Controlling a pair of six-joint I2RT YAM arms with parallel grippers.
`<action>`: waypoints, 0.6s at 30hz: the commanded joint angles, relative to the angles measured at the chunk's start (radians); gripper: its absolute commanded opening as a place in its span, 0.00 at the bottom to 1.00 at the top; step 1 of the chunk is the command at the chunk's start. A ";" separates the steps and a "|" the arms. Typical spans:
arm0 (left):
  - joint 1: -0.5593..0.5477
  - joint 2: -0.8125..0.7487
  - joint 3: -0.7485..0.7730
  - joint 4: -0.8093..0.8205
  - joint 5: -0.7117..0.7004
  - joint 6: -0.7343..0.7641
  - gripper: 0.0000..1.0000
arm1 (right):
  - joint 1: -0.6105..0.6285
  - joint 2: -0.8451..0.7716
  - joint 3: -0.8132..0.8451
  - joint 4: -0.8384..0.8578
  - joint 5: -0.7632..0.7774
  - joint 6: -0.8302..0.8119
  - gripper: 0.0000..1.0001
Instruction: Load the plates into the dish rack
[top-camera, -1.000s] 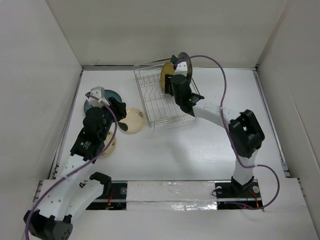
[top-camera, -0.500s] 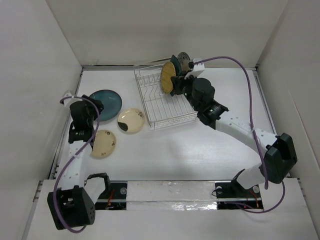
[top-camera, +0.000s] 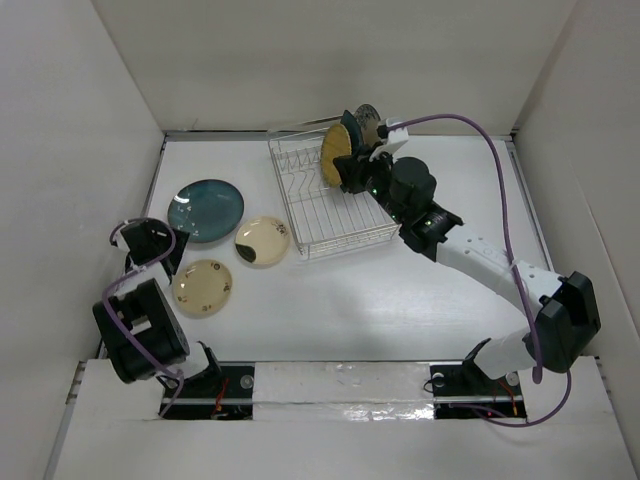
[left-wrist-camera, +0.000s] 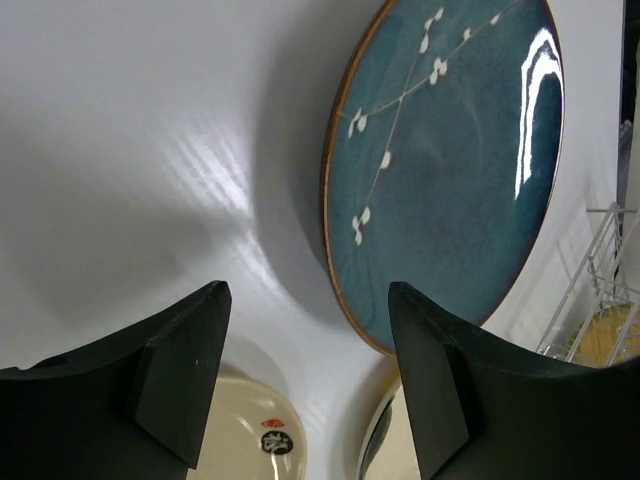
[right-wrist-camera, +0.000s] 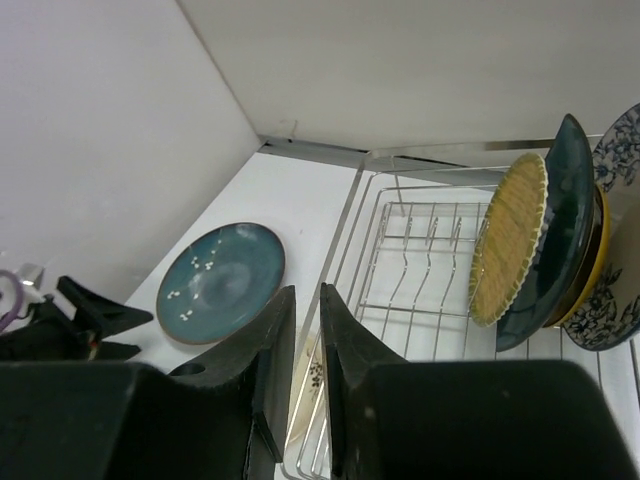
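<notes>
The teal plate's near edge is outside the open fingers of my left gripper. I will shift toward the plate and pinch its side (top-camera: 178, 228) before I lift it.
The dish rack (top-camera: 325, 205) (right-wrist-camera: 420, 250) holds several plates on edge at its far end: a woven yellow-tan one (top-camera: 333, 152) (right-wrist-camera: 508, 240), a dark teal one (right-wrist-camera: 560, 230) and a blue-and-white one (right-wrist-camera: 615, 300). Flat on the table lie a round teal plate (top-camera: 205, 209) (left-wrist-camera: 450, 160) and two cream plates (top-camera: 262, 241) (top-camera: 203, 287). My right gripper (top-camera: 347, 172) (right-wrist-camera: 305, 292) hovers over the rack beside the standing plates, jaws almost together and empty. My left gripper (top-camera: 160, 243) (left-wrist-camera: 305, 300) is open, low near the teal plate's near-left edge, holding nothing.
White walls enclose the table on the left, back and right. The rack's near slots (right-wrist-camera: 440, 280) hold nothing. The second cream plate (right-wrist-camera: 320, 385) lies close against the rack's left rim. The left arm's elbow (top-camera: 140, 335) sits folded at the near-left corner.
The left arm drew back toward the near-left corner, off the cream plates, and its jaws widened. The right gripper narrowed to empty and stayed at the rack's far end.
</notes>
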 joint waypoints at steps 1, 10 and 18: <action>0.003 0.059 0.081 0.108 0.095 0.006 0.62 | 0.013 -0.017 0.033 0.028 -0.044 0.008 0.22; 0.003 0.248 0.184 0.130 0.116 0.017 0.44 | 0.013 0.002 0.039 0.033 -0.036 0.005 0.23; 0.003 0.331 0.150 0.213 0.131 -0.046 0.35 | -0.007 0.022 0.045 0.019 -0.015 -0.006 0.23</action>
